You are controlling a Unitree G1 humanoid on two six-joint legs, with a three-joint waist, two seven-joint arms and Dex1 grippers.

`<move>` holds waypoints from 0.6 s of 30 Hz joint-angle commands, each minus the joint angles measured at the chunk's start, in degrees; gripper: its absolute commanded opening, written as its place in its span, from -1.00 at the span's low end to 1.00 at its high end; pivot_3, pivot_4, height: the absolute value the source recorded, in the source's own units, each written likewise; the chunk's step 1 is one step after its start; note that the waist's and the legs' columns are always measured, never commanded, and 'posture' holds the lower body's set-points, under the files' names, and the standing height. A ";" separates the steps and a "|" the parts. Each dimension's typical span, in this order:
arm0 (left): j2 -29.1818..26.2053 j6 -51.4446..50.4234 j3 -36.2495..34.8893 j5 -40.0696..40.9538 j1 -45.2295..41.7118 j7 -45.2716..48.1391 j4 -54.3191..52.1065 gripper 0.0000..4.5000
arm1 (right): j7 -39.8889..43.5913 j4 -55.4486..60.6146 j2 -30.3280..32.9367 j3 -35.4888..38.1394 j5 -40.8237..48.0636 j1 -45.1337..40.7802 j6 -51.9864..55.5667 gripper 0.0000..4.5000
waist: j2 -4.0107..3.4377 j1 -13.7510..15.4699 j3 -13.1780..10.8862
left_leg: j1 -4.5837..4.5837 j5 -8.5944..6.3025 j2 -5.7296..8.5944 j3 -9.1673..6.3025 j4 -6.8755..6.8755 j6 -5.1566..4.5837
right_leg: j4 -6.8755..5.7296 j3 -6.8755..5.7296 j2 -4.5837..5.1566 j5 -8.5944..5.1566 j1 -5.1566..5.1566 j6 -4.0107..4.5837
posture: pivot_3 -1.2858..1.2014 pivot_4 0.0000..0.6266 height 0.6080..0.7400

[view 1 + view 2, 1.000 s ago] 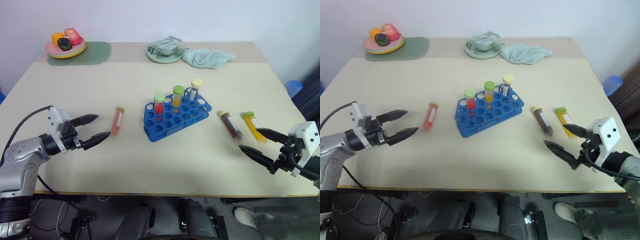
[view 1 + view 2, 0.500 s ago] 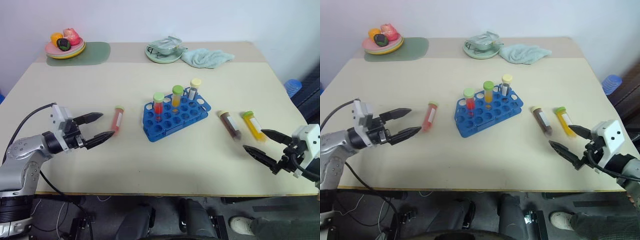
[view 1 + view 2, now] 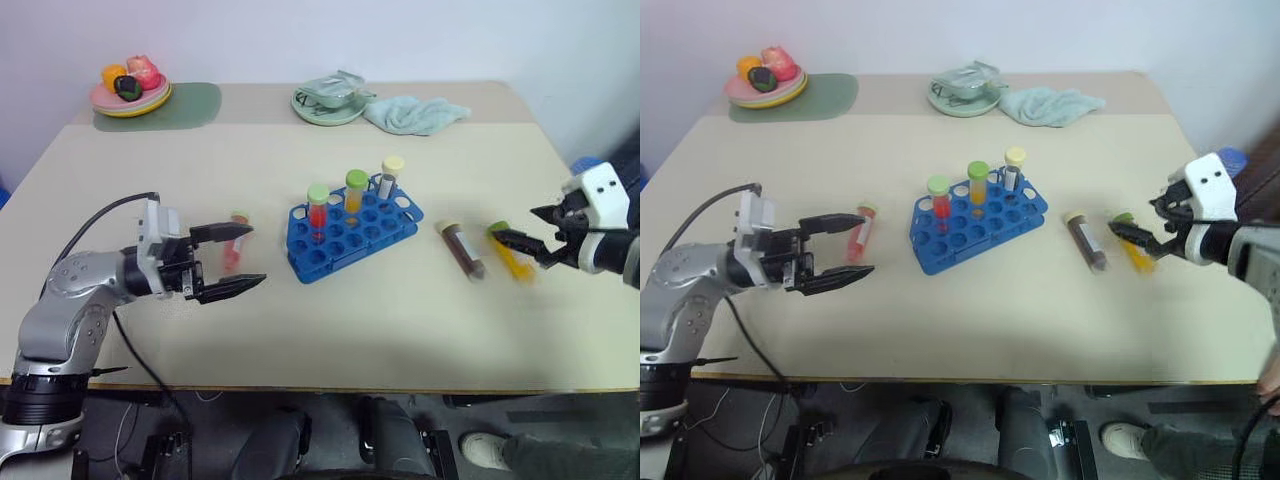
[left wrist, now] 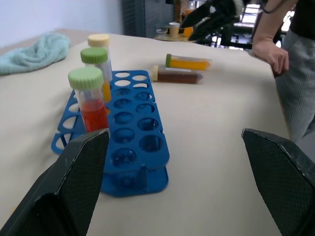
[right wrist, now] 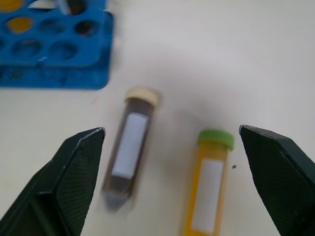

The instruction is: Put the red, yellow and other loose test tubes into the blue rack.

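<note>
My right gripper goes to the dark brown test tube next and closes on its body [image 3: 457,241] [image 5: 136,123] just below its cream cap.
The blue rack [image 3: 355,238] stands mid-table with three capped tubes upright in it. A pinkish-red test tube [image 3: 232,252] lies left of the rack. My left gripper [image 3: 256,255] is open and points toward the rack, one finger crossing over that tube and the other nearer me. Right of the rack lie a dark brown test tube [image 3: 461,248] and a yellow test tube [image 5: 209,182]. My right gripper [image 3: 515,222] hovers open above the yellow one, holding nothing. In the right wrist view the brown tube [image 5: 129,147] and the yellow tube both lie between its fingers.
At the table's back stand a plate of fruit [image 3: 130,92] on a green mat, a green dish [image 3: 328,103] and a teal cloth [image 3: 415,115]. A person [image 4: 290,73] stands beyond the table's right side. The near table edge runs close under my left arm.
My left gripper moved right toward the rack, over the pinkish-red tube. My right gripper rose and went forward from the near edge to above the yellow tube. Both stayed open.
</note>
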State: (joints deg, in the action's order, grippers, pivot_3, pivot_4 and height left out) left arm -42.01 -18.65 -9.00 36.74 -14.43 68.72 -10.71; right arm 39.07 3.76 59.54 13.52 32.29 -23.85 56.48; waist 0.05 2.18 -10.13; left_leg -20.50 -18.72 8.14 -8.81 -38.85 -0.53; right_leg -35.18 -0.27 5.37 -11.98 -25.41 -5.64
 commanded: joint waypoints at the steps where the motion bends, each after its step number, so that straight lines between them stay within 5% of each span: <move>1: 0.17 0.04 0.30 0.39 -0.74 0.05 -1.53 0.96 | 0.92 -2.87 -0.62 -3.47 1.24 -8.10 7.15 1.00 | -0.06 -0.08 -0.04 | -0.03 0.00 0.00 0.01 0.01 0.00 | 0.01 0.01 0.00 0.00 -0.03 0.00 | 0.03 -0.52 1.00; 9: 0.20 -0.08 0.89 0.51 -0.46 0.00 -1.98 0.96 | 3.54 -16.90 -5.77 -14.56 -2.80 -23.87 13.97 1.00 | -0.06 0.15 -0.06 | -0.10 -0.03 0.01 0.06 -0.04 -0.04 | 0.04 0.02 0.01 0.01 -0.05 -0.01 | 0.03 -0.52 1.00; 18: 0.16 0.03 0.51 0.48 0.96 -0.54 -3.06 0.96 | 9.31 -27.55 -7.19 -25.03 -11.22 -29.46 9.00 1.00 | -0.08 -0.10 -0.08 | -0.15 -0.06 0.02 0.13 -0.05 -0.10 | 0.04 0.03 0.01 0.01 -0.14 -0.01 | 0.03 -0.52 1.00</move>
State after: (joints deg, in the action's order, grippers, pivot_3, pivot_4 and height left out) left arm -41.60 -18.76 -7.56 36.75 -13.66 68.37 -12.15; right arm 47.22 -23.18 52.60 -11.17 22.67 -51.37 67.13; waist -0.04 2.08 -10.20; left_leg -20.64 -18.78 8.16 -8.67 -38.90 -0.62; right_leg -35.15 -0.24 5.38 -11.97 -25.55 -5.65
